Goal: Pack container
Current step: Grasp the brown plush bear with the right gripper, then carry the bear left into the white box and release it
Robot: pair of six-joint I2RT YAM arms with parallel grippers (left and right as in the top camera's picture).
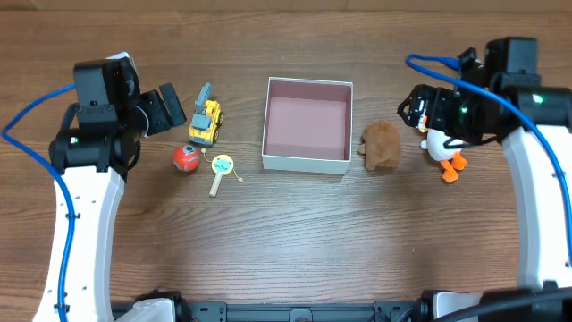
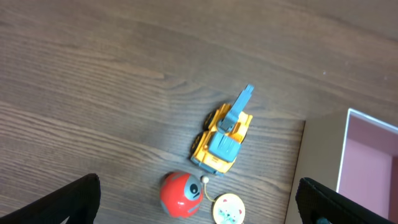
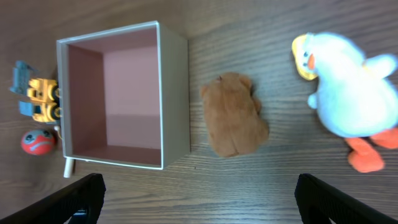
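Note:
The brown plush beside the container is next for my right gripper, which should go to it and close around the middle of its body (image 1: 382,146) (image 3: 235,121).
The container (image 1: 304,164) is a square, shallow white box with a pink inside, empty, at the table's middle back; it also shows in the left wrist view (image 2: 320,155) and the right wrist view (image 3: 175,93). My left gripper (image 1: 170,109) is open and empty, left of a yellow toy truck (image 1: 206,119), above a red ball (image 2: 181,193). My right gripper (image 1: 413,107) is open and empty, above and right of a brown plush (image 1: 382,147) that lies by the container's right wall. A white plush bird (image 1: 442,148) with orange feet lies under the right arm.
A round tag toy on a stick (image 1: 221,170) lies beside the red ball (image 1: 186,158), left of the container. The truck (image 3: 38,99) and ball (image 3: 38,142) lie close to its left wall. Bare wooden table lies in front.

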